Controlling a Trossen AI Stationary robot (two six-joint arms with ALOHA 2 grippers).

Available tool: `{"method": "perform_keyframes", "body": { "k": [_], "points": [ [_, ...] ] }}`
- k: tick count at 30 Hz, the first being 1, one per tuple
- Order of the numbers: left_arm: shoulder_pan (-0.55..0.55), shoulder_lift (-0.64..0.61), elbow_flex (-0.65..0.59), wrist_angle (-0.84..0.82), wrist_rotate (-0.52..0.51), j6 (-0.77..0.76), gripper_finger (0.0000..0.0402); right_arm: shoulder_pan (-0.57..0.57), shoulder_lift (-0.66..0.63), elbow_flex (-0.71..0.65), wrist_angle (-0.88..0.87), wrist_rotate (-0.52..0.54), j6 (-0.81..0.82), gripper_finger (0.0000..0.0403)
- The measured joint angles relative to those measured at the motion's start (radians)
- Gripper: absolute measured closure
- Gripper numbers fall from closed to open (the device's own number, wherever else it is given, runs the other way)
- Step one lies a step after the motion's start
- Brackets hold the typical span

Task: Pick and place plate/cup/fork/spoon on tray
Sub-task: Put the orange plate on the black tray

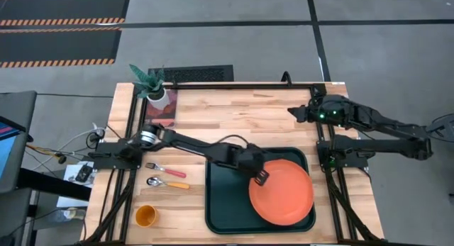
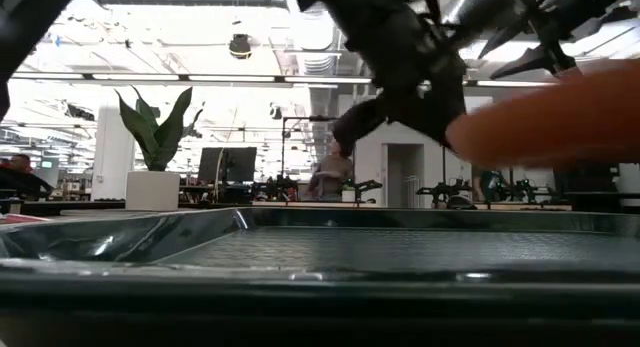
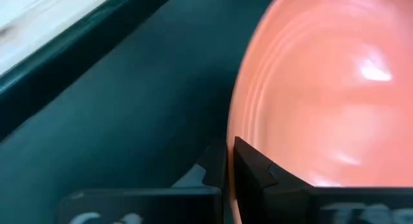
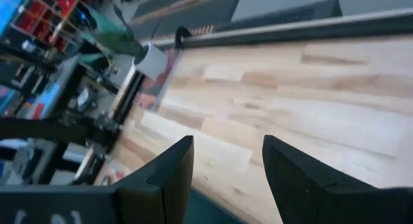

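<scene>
The orange-red plate, still hanging well above the tray floor, will go down from my left gripper onto the half of the dark green tray (image 1: 283,199) farthest from the cup.
The orange-red plate (image 1: 284,193) hangs over the right half of the dark green tray (image 1: 227,203). My left gripper (image 1: 261,178) is shut on its left rim. In the low view the plate (image 2: 550,117) is well above the tray floor (image 2: 400,252). On the wood left of the tray lie the red-handled fork (image 1: 164,169) and the orange-handled spoon (image 1: 167,182). The orange cup (image 1: 145,215) stands near the front left corner. My right gripper (image 1: 292,113) waits open above the table's far right, with nothing between its fingers (image 4: 226,143). My left gripper pinches the plate's rim (image 3: 231,130) at the plate's left edge. One finger (image 3: 255,169) is on the upper face and the other (image 3: 208,175) is beneath. The fingers slant down from the table's left side. The plate is lifted clear of the tray floor and tilted.
A potted plant (image 1: 152,86) stands at the table's far left corner beside a reddish card (image 1: 164,115). The tray's left half (image 1: 223,193) is bare. Bare wood (image 1: 241,118) lies between the tray and the far edge.
</scene>
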Motion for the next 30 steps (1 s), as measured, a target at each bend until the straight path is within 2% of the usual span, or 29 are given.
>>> {"method": "perform_keyframes", "body": {
  "k": [4,7,10,30],
  "points": [
    [-0.013,0.101,0.172,-0.155,-0.044,-0.044,0.0401,0.022,0.002,0.0,-0.032,-0.003,-0.001,0.0194],
    [-0.016,0.138,0.25,-0.194,-0.036,-0.053,0.0401,0.034,0.002,0.0,-0.049,-0.003,-0.015,0.0194],
    [-0.02,0.147,0.263,-0.149,-0.043,-0.085,0.0401,0.034,0.0,0.0,-0.063,-0.003,-0.024,0.0194],
    [-0.068,0.151,0.248,-0.186,-0.07,-0.192,0.0401,0.033,0.0,0.0,-0.081,-0.002,-0.028,0.0194]
  ]
}}
